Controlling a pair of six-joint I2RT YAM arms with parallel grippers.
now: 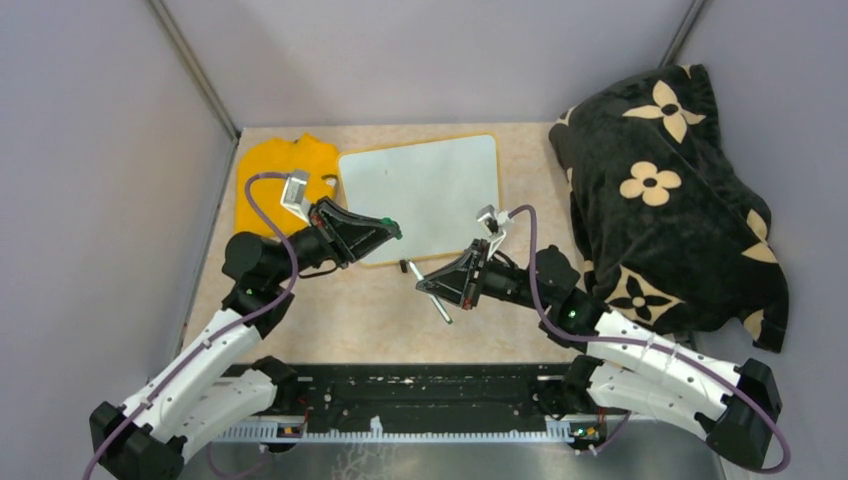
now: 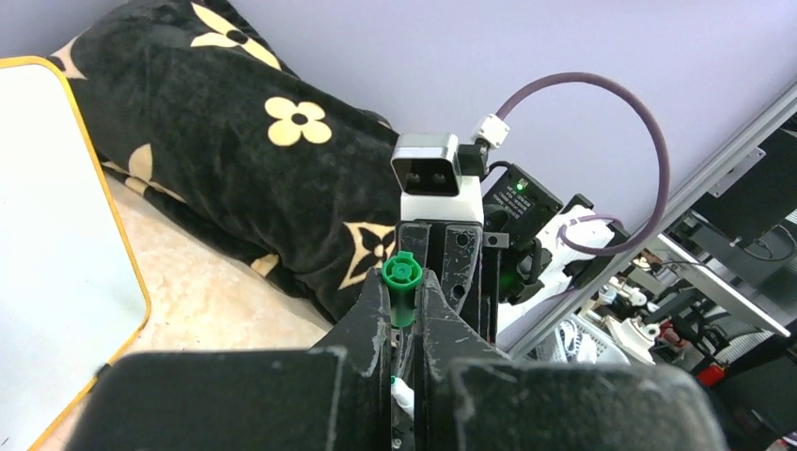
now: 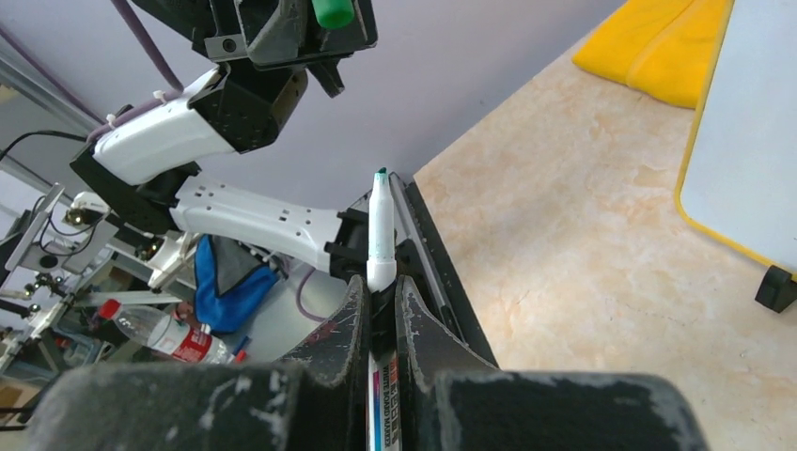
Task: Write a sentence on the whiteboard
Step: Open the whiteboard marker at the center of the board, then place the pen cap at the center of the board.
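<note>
The robot's left gripper will set the green marker cap down on the table before the whiteboard's near corner [image 1: 363, 294], toward the yellow cloth.
The whiteboard [image 1: 425, 190] lies flat at the back middle of the table, and its white face shows no writing; the sentence is not visible in any view. My left gripper [image 1: 393, 230] hovers over the board's near left corner, shut on a green marker cap [image 2: 401, 280]. My right gripper [image 1: 428, 287] is just in front of the board's near edge, shut on the uncapped whiteboard marker [image 3: 380, 235], whose green tip sticks out past the fingers. The board's edge also shows in the left wrist view [image 2: 47, 235] and the right wrist view [image 3: 752, 141].
A folded yellow cloth [image 1: 270, 180] lies left of the board, partly under it. A black blanket with cream flowers [image 1: 670, 190] is heaped at the right. A black clip foot [image 3: 775, 287] sits at the board's near edge. Grey walls enclose the table.
</note>
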